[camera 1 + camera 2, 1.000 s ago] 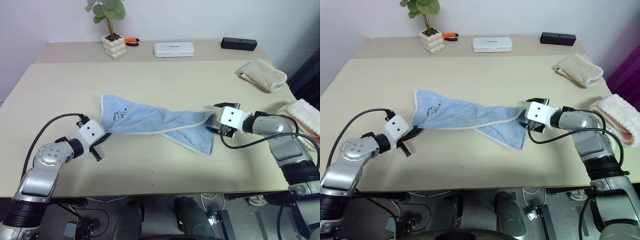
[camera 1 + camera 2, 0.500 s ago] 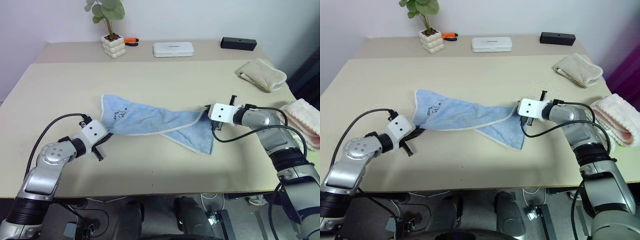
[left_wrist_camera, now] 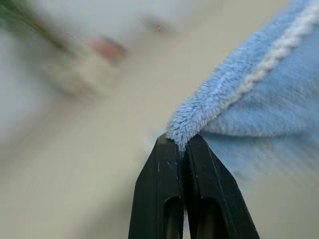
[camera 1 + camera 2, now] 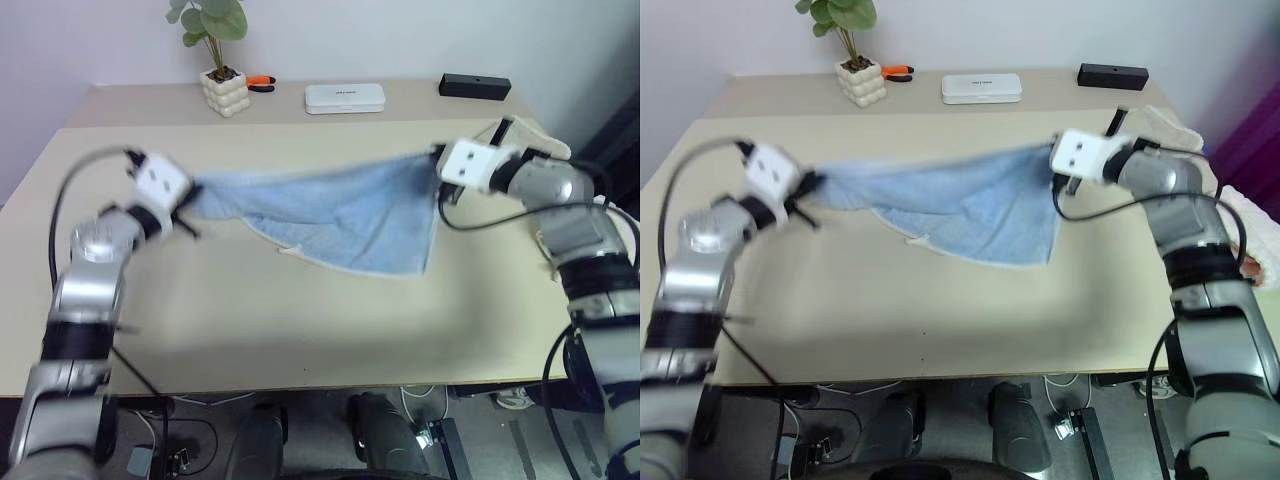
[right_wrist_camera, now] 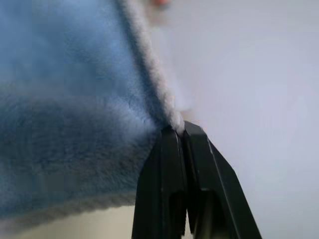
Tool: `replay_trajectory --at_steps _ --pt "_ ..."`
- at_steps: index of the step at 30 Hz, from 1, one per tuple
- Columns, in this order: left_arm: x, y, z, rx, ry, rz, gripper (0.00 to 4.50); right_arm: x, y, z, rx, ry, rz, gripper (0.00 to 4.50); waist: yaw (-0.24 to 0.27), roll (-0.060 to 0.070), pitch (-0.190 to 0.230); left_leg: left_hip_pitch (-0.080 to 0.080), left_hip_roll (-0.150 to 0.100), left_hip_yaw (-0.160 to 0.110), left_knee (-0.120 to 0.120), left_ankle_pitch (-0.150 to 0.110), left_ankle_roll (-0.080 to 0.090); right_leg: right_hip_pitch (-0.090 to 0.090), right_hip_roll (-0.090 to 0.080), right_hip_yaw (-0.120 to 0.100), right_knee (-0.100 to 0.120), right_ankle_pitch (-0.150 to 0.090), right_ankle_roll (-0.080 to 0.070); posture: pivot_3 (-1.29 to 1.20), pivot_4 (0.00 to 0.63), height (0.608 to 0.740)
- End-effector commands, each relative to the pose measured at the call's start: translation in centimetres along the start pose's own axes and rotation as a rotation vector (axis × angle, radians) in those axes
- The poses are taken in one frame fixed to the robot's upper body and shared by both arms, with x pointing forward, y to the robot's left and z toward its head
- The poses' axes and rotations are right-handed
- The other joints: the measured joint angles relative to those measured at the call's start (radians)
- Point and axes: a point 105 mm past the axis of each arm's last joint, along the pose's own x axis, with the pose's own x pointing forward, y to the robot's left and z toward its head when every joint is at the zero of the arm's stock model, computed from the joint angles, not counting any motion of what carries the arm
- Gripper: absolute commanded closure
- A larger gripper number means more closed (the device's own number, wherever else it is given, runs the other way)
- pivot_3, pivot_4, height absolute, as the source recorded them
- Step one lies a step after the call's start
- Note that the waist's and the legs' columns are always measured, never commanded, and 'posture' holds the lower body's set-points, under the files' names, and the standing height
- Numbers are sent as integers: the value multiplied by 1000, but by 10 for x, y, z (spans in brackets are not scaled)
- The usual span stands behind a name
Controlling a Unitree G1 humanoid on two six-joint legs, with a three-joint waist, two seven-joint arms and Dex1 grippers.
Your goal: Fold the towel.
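The robot's left gripper needs to release the light blue towel's corner on top of the towel's other half, once that half is laid on the beige table just nearer the robot than its fingertips [image 4: 173, 258]. The towel now hangs above the table.
The light blue towel [image 4: 340, 215] with its paler hem hangs stretched in the air above the beige table [image 4: 300, 320], its lower edge sagging toward the tabletop. My left gripper [image 4: 185, 203] is shut on the towel's left corner; the left wrist view has its black fingers [image 3: 167, 169] pinching the fluffy corner [image 3: 194, 117]. At the other end, my right gripper [image 4: 438, 172] is shut on the right corner, and the right wrist view shows the hem [image 5: 149, 74] clamped between its fingers [image 5: 172, 164].
A beige folded towel [image 4: 535, 140] lies behind my right arm and a pink-and-cream one [image 4: 1245, 245] at the right edge. Along the back stand a potted plant [image 4: 222, 70], orange pliers [image 4: 262, 82], a white case [image 4: 345, 97] and a black box [image 4: 474, 87].
My right gripper closed on the towel's right corner. Both arms then rose and moved forward, lifting the towel off the table and spreading it out between them.
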Motion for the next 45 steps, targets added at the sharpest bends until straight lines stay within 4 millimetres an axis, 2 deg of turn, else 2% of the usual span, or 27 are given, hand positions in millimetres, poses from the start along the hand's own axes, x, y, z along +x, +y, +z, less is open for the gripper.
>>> replay_trajectory --at_steps 1,3,4,6,7,10,12,17,21,26,29,33,37,42,45 --pt "7 56 47 1 -154 202 4500 -8 -61 14 -32 -44 -193 4491 -5 0 0 1 0 1 -2 0 0 0 -1 0 -1 0 0 0 150 737" --pt "9 72 68 2 -212 235 4500 -11 -79 28 -34 -95 -232 4491 -9 0 0 0 0 3 -4 -1 1 -2 -1 0 -1 -1 1 0 150 737" --pt "9 74 70 -2 -218 222 4500 -12 -81 32 -25 -116 -229 4491 -12 0 0 0 0 4 -4 0 1 -4 -2 0 0 -1 1 0 150 737" --pt "-1 63 65 2 -209 93 4500 -18 -70 42 19 -183 -147 4491 -21 1 -1 0 0 5 -6 -1 1 -5 -2 0 0 -1 2 0 150 737" --pt "-7 55 59 -8 -192 26 4500 -21 -63 45 47 -209 -100 4491 -27 1 -1 0 0 6 -7 -1 1 -5 -2 0 0 -1 2 0 150 737" --pt "-43 23 23 -22 -71 -180 4500 -36 -17 47 163 -231 119 4491 -33 1 -1 -2 0 6 -7 -1 2 -7 -2 1 0 -1 2 0 150 737" --pt "-66 10 7 -51 9 -253 4500 -49 10 44 219 -207 246 4491 -29 2 0 -4 1 6 -4 -2 3 -9 -2 1 2 -1 2 0 150 737" --pt "-123 -20 -18 -133 195 -435 4500 -89 75 28 358 -89 555 4491 -16 2 1 -9 1 4 4 -1 2 -12 -2 0 6 0 0 0 150 737" --pt "-162 -39 -26 -203 332 -585 4500 -124 103 20 457 8 755 4491 -2 2 0 -4 1 5 4 -1 2 -7 -2 0 5 -1 0 0 150 737" --pt "-188 -50 -28 -231 430 -693 4500 -142 110 22 499 38 837 4491 -2 2 0 -3 1 5 4 -1 2 -6 -2 0 5 -2 -3 0 150 737" --pt "-185 -51 -45 -189 477 -676 4500 -128 108 21 485 17 769 4491 -3 2 0 0 1 6 3 -1 2 -4 -1 1 4 -2 -3 0 150 737" --pt "-162 -48 -58 -170 450 -613 4500 -105 107 13 439 23 691 4491 -3 1 0 3 1 7 1 -1 2 -2 -1 1 3 -3 -4 0 150 737" --pt "-134 -49 -77 -152 443 -583 4500 -73 107 2 382 31 638 4491 -3 1 0 3 1 7 1 -1 2 -2 -1 1 3 -1 -1 0 150 737" --pt "-108 -50 -107 -121 478 -555 4500 -34 111 -13 328 53 588 4491 -5 2 0 3 1 7 0 -1 2 -4 -1 1 4 -1 -1 0 150 737" --pt "-96 -49 -116 -113 479 -526 4500 -18 112 -19 308 61 555 4491 -4 2 0 2 1 7 0 -1 2 -4 -1 1 4 -1 -1 0 150 737"
